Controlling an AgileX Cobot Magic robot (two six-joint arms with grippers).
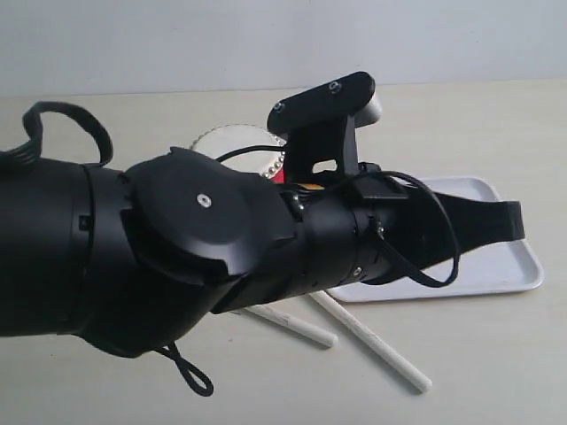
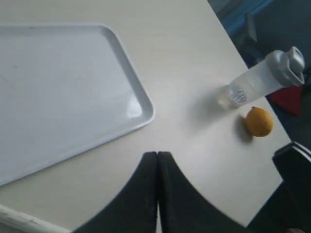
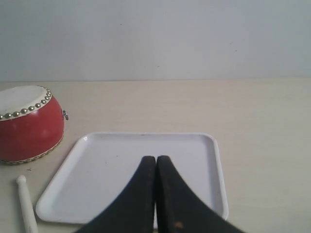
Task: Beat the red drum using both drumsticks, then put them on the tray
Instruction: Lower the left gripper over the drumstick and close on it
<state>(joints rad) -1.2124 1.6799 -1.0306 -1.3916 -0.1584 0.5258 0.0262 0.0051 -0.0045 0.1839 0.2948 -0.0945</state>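
Observation:
The robot's left gripper needs to next go to the middle of the drumstick (image 1: 261,311) that lies farther from the tray and close there.
The red drum (image 3: 26,124) stands upright left of the tray (image 3: 121,165); in the exterior view its cream top (image 1: 232,140) and a small patch of its red body show behind the arm. Both drumsticks lie on the table in front of the tray, one (image 1: 292,326) to the left and the other (image 1: 372,341) beside it. One drumstick tip (image 3: 26,208) shows near the tray's corner. My left gripper (image 1: 516,221) reaches across over the tray (image 1: 496,274), shut and empty. The right gripper (image 3: 156,160) is shut and empty, held back from the tray, out of the exterior view. The left gripper (image 2: 157,156) points past the tray (image 2: 63,97) corner.
A clear bottle with a grey lid (image 2: 262,80) and an orange fruit (image 2: 258,121) lie near the table's edge. Beyond that edge lies a dark floor with something red (image 2: 289,99). The left arm's black bulk (image 1: 177,248) blocks much of the exterior view.

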